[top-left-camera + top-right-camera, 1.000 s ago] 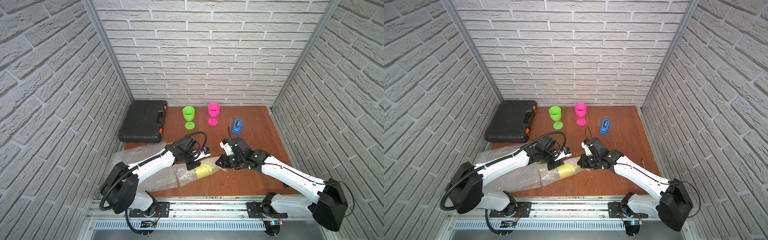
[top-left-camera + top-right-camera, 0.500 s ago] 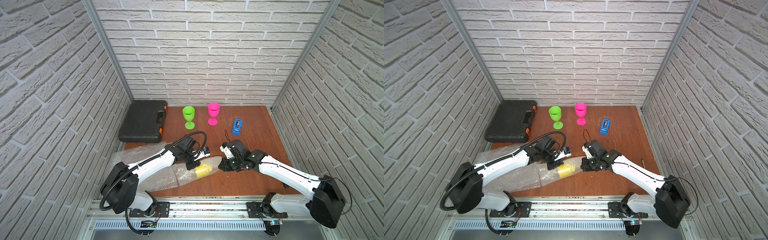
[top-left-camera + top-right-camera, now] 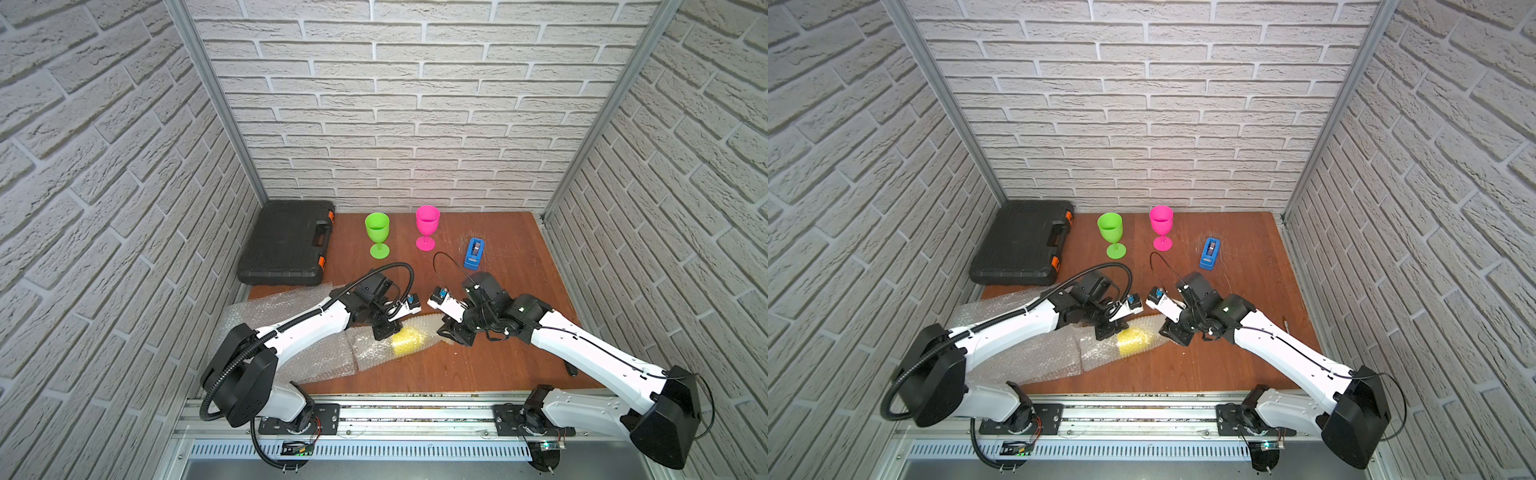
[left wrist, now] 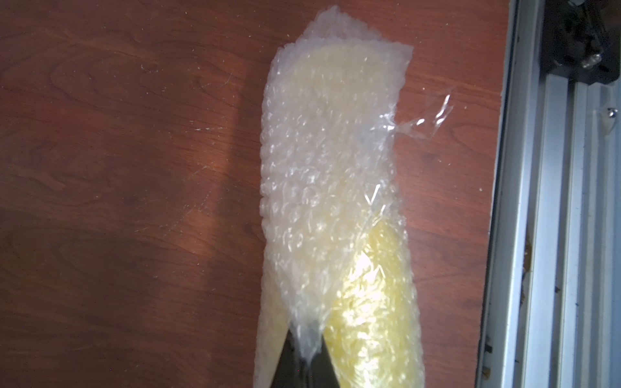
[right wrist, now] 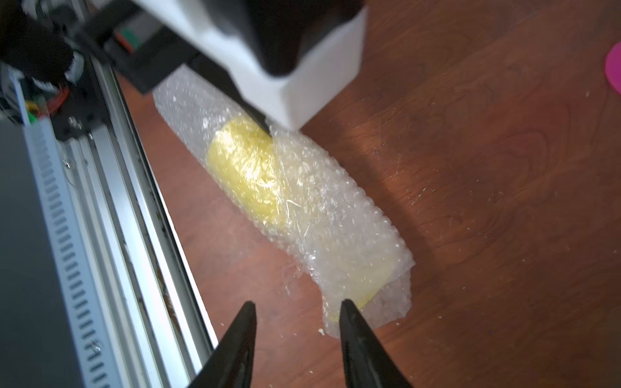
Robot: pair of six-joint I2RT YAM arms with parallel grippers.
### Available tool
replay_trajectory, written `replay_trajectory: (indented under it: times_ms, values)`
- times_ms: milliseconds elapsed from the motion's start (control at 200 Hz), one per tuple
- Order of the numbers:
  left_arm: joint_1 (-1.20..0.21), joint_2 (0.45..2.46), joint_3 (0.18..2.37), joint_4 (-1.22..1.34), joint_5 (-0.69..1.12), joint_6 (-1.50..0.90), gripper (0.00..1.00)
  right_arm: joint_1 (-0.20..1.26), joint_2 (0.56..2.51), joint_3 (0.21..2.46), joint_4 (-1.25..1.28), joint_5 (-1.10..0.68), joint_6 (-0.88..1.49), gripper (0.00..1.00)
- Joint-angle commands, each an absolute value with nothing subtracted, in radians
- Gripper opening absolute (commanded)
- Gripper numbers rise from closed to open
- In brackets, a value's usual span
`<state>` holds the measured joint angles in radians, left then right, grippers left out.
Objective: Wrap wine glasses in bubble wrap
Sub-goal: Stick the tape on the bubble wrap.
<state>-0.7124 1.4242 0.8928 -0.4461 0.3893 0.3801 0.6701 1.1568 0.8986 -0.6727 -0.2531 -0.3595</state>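
The wrap past the yellow bowl is open and flat, so next my right gripper picks up the roll by its stem (image 3: 432, 326) before my left gripper folds over the end of the wrap.
The yellow wine glass (image 3: 409, 341) (image 3: 1133, 341) lies on its side near the table's front, rolled inside a bubble wrap sheet (image 4: 329, 168). My left gripper (image 3: 384, 330) (image 4: 304, 361) is shut on a fold of that bubble wrap (image 5: 336, 215), beside the yellow glass (image 4: 369, 302) (image 5: 248, 174). Above the roll's right end my right gripper (image 3: 451, 334) (image 5: 298, 303) is open, clear of the wrap, with nothing between the jaws. The green wine glass (image 3: 377, 235) (image 3: 1111, 232) and the pink wine glass (image 3: 427, 226) (image 3: 1161, 226) stand upright and bare at the back.
A black tool case (image 3: 286, 245) lies at the back left and a blue tape dispenser (image 3: 473, 252) at the back right. More bubble wrap sheets (image 3: 282, 307) lie under my left arm. A clear tape strip (image 4: 423, 124) sticks out from the roll. The metal rail (image 3: 415, 415) borders the front edge.
My right gripper has opened, turned and risen a little above the end of the wrapped roll. The left gripper has kept its hold and stayed in place.
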Motion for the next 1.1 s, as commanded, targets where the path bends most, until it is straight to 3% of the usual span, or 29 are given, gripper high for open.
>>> replay_trajectory:
  times_ms: [0, 175, 370, 510, 715, 815, 935, 1095]
  values:
    - [-0.703, 1.45, 0.894, -0.425, 0.443, 0.371, 0.0, 0.677, 1.103, 0.82, -0.577, -0.258, -0.788, 0.54]
    - [-0.671, 1.456, 0.89, -0.417, 0.498, 0.365, 0.0, 0.716, 1.102, 0.771, -0.508, -0.247, -0.904, 0.63]
    - [-0.643, 1.505, 0.927, -0.459, 0.572, 0.375, 0.0, 0.795, 1.174, 0.749, -0.399, -0.094, -0.954, 0.68]
    - [-0.641, 1.527, 0.944, -0.48, 0.606, 0.383, 0.0, 0.828, 1.232, 0.757, -0.325, -0.023, -0.993, 0.99]
    - [-0.635, 1.542, 0.953, -0.494, 0.624, 0.392, 0.0, 0.836, 1.359, 0.785, -0.302, 0.013, -1.069, 1.0]
    - [-0.634, 1.546, 0.957, -0.504, 0.63, 0.393, 0.0, 0.836, 1.403, 0.799, -0.287, 0.036, -1.078, 0.97]
    - [-0.633, 1.545, 0.959, -0.506, 0.626, 0.391, 0.0, 0.836, 1.425, 0.82, -0.306, 0.036, -1.075, 0.82]
    - [-0.626, 1.527, 0.951, -0.48, 0.597, 0.371, 0.05, 0.836, 1.418, 0.83, -0.339, 0.03, -1.066, 0.49]
